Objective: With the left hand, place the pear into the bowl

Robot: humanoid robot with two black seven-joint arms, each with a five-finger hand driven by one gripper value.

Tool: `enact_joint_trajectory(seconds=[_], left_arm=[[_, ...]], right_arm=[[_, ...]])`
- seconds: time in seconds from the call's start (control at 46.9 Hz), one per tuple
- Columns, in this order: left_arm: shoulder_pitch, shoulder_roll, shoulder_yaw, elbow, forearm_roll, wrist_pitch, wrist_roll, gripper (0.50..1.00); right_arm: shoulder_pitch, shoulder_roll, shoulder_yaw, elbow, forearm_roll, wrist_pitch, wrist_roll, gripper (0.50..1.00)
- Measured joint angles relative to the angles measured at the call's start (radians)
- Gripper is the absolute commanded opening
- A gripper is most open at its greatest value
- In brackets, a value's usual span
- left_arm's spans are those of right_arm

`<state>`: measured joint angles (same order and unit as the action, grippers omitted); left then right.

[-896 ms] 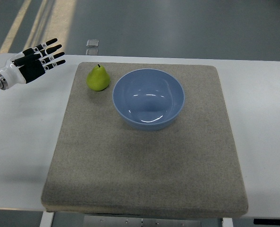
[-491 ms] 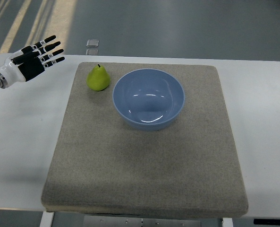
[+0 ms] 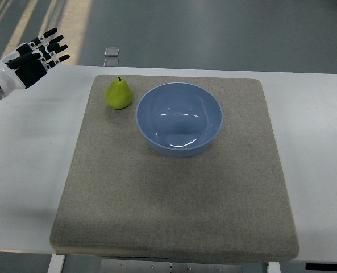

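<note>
My left gripper needs to go to the green pear next and close around the pear's side (image 3: 108, 96) that faces away from the light blue bowl.
A green pear (image 3: 118, 94) stands upright on a grey mat (image 3: 174, 187), just left of a light blue bowl (image 3: 179, 118) that holds nothing. My left hand (image 3: 36, 57) is black and white, with fingers spread and holding nothing. It hovers over the table's far left corner, well to the left of the pear and apart from it. The right arm is out of view.
The mat lies on a white table (image 3: 26, 153). A small clear square object (image 3: 111, 52) lies on the floor beyond the table's far edge. Grey floor with pale stripes shows at the top left.
My left hand has moved up and to the left, farther from the pear, with fingers still spread. The pear and bowl have not moved.
</note>
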<state>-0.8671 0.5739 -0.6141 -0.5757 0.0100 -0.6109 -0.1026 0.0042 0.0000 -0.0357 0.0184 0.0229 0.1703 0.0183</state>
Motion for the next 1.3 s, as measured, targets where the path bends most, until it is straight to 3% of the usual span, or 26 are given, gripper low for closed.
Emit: enact_joint_trajectory(seconds=[0.448,0.768,1.131,1.301], left_arm=[[-0.157,-0.003,0.003,-0.027,0.775,0.0,-0.091,0.994],[-0.186,-0.008,0.007,-0.168,1.212,0.022,-0.092,0.994],[-0.209,-0.08,0.007,-0.204,1.585,0.054,-0.091,0.994],[-0.202,-0.129,0.013,-0.198,1.619,0.129,-0.09,0.994]], right_arm=[[0.0,0.0,0.0,0.0,0.0,0.0,0.0,0.926],[0.0,0.0,0.0,0.0,0.001,0.0,0.0,0.926],[0.001,0.0,0.0,0.0,0.001,0.0,0.0,0.926],[0.0,0.0,0.0,0.0,0.001,0.0,0.0,0.926]])
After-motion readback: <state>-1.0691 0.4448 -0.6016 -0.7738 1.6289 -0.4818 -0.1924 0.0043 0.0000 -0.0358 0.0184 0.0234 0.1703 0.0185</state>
